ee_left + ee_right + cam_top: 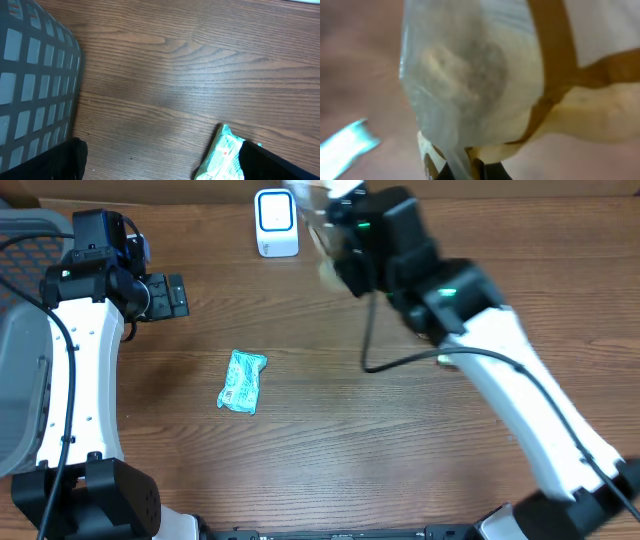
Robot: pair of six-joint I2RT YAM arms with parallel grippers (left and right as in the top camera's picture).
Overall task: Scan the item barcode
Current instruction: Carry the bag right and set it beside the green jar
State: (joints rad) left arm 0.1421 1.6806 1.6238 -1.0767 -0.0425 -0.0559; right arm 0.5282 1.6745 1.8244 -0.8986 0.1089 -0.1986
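Next, I let go of the clear plastic packet with my right gripper on the wood [496,379] next to the small pale packet under its arm.
The item is a clear plastic packet [485,75] with cream and brown print. It fills the right wrist view, and my right gripper [470,171] is shut on its lower edge. From overhead the packet [318,225] hangs blurred just right of the white barcode scanner [275,222] at the table's back edge, with my right gripper [340,250] to the right of it. My left gripper [168,295] stands open over the table's left part, holding nothing. In the left wrist view its fingers [67,160] show wide apart at the bottom corners.
A teal packet [242,382] lies on the wood left of centre; the left wrist view shows this teal packet [222,157] near the right finger. A grey mesh basket [25,310] stands at the far left, and the basket [30,75] also fills that view's left side.
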